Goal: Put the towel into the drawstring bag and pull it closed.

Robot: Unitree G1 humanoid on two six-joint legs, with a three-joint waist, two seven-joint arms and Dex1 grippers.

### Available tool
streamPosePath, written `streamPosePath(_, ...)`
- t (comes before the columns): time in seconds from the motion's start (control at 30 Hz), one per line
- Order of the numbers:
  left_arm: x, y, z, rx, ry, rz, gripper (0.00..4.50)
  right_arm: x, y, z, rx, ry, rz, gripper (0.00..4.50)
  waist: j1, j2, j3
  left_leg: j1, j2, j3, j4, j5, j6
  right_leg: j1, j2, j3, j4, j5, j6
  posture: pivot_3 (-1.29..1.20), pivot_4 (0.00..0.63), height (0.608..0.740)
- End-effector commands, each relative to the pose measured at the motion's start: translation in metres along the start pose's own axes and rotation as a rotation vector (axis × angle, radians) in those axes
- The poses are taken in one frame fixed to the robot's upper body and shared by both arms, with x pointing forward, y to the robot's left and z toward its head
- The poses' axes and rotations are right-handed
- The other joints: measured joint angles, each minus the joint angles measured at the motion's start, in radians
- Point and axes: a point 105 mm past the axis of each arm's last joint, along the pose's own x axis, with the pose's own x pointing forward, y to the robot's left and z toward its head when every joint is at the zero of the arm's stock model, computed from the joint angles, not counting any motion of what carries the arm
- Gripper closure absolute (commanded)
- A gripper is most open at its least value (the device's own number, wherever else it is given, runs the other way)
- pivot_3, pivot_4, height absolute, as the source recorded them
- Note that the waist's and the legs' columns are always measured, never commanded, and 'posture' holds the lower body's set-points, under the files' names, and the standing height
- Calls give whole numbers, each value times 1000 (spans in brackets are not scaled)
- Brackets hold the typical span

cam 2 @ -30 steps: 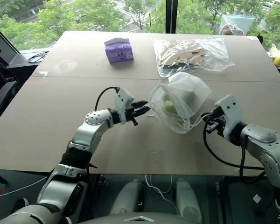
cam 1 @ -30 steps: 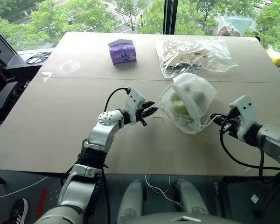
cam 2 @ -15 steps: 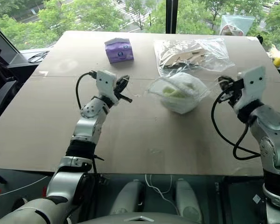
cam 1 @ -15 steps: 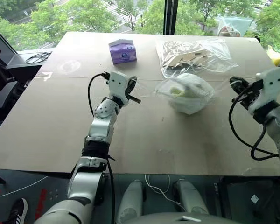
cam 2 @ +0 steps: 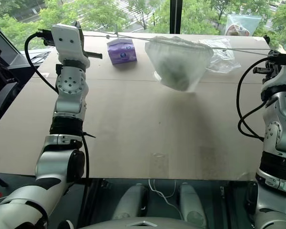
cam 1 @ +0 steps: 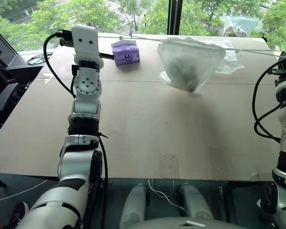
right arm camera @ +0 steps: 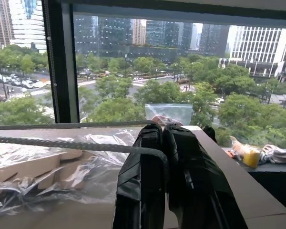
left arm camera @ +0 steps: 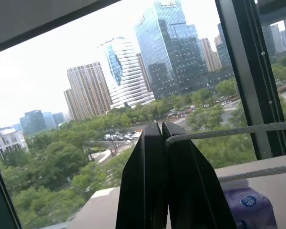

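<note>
Next, I let go of the white drawstring bag with my left gripper, setting it on the table just this side of the seam (cam 1: 176,111).
The white drawstring bag (cam 1: 190,62) hangs in the air above the far half of the table, its mouth gathered into a flat line. A dim shape inside its bottom is the towel (cam 2: 172,72), seen only through the fabric. White cords (cam 2: 119,36) run taut from both sides of the mouth. My left gripper (left arm camera: 161,128) is raised at the left, shut on one cord (left arm camera: 229,131). My right gripper (right arm camera: 161,129) is raised at the right edge, shut on the other cord (right arm camera: 62,144).
A purple tissue pack (cam 1: 125,52) stands at the far left of the table (cam 1: 148,129). A clear plastic bag of beige pieces (right arm camera: 47,174) lies behind the hanging bag. Another plastic bag (cam 1: 239,25) and yellow items (right arm camera: 250,156) sit by the window.
Both grippers rose and moved apart. The cords went taut, the bag's mouth drew closed, and the bag left the table and now hangs between them.
</note>
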Motion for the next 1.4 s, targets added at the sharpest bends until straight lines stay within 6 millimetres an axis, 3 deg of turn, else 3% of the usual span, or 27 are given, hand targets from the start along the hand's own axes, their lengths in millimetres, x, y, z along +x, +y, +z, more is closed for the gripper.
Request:
streamPosePath(0.03, 1, 39, -11, 66, 47, 190, 4452, -3, -54, 7, 136, -24, -273, 4500, 0, 0, 0, 0, 0, 0, 0, 0, 0, 0, 0, 0, 0, 0, 0, 0, 150, 740)
streamPosePath(0.17, -6, 51, -26, 143, 104, 285, 4452, -9, -78, -7, 276, 24, -444, 4500, -1, 0, 0, 0, 0, 0, 0, 0, 0, 0, 0, 0, 0, 0, 0, 0, 150, 740)
streamPosePath(0.27, -14, 75, -40, 207, 184, 423, 4452, -17, -91, -21, 365, 73, -567, 4500, -2, 0, 0, 0, 0, 0, 0, 0, 0, 0, 0, 0, 0, 0, 0, 0, 150, 740)
streamPosePath(0.53, -21, 95, -41, 350, 218, 582, 4452, -32, -88, -52, 588, 178, -715, 4500, -4, 0, 0, 0, 0, 0, 0, 0, 0, -1, 0, 0, 1, 0, 0, 0, 150, 740)
streamPosePath(0.77, -24, 92, -48, 378, 248, 573, 4452, -29, -75, -53, 636, 196, -672, 4500, -3, 0, 0, 0, 0, 0, 0, 0, 0, -1, 0, 0, 1, 0, 0, 0, 150, 740)
streamPosePath(0.83, -22, 73, -63, 307, 308, 455, 4452, -13, -47, -42, 591, 201, -451, 4500, -4, 0, 0, 0, 0, 0, 0, 0, 0, -1, 0, 0, 1, 0, 0, 0, 150, 740)
streamPosePath(0.9, -21, 41, -76, 221, 354, 291, 4452, -3, -4, -36, 466, 257, -160, 4500, -4, 1, 0, 0, 0, 0, 0, 0, 0, -1, -1, 0, 1, 0, 0, 0, 150, 740)
streamPosePath(0.97, -23, -11, -82, 141, 368, 31, 4452, -9, 35, -43, 324, 346, 93, 4500, -6, 1, 0, 0, -1, 1, 0, 0, 0, -1, -1, 0, 1, 0, 0, 0, 150, 740)
streamPosePath(1.0, -32, -49, -83, 87, 369, -173, 4452, -18, 51, -48, 243, 402, 220, 4500, -6, 1, 0, 0, -1, 0, 0, 0, 0, -1, -1, 0, 1, 0, 0, 0, 150, 740)
streamPosePath(1.07, -55, -101, -76, 7, 335, -490, 4452, -32, 65, -54, 115, 446, 393, 4500, -2, 1, -1, -1, -1, 0, 0, 0, 0, -1, -1, 0, 1, 0, 0, 0, 150, 740)
streamPosePath(1.1, -68, -119, -70, -23, 307, -620, 4452, -37, 67, -55, 46, 448, 477, 4500, -2, 1, -1, 0, -1, 0, -1, 0, 0, 0, -1, -1, 0, 0, 0, 0, 150, 740)
streamPosePath(1.13, -76, -127, -66, -42, 289, -695, 4452, -39, 68, -56, 1, 448, 532, 4500, -2, 1, 0, -1, -1, 0, 0, 0, 0, 0, -1, 0, -1, 0, 0, 0, 150, 740)
streamPosePath(1.2, -94, -140, -59, -100, 268, -864, 3930, -44, 61, -62, -111, 463, 625, 3769, -5, 1, 0, -2, -2, 1, 0, 0, 0, -1, -2, 0, -2, 0, 0, 0, 150, 740)
streamPosePath(1.3, -113, -141, -56, -197, 293, -1037, 2652, -59, 58, -66, -238, 482, 824, 2464, -16, 1, 0, -2, -2, 2, -1, 0, 1, -2, -2, 2, -1, 0, 0, 0, 150, 740)
streamPosePath(1.4, -128, -131, -57, -232, 311, -1172, 1460, -71, 53, -69, -246, 507, 933, 1261, -30, 1, 0, 0, 0, 1, -1, 0, 1, -1, 1, 2, 0, -1, 0, 0, 150, 740)
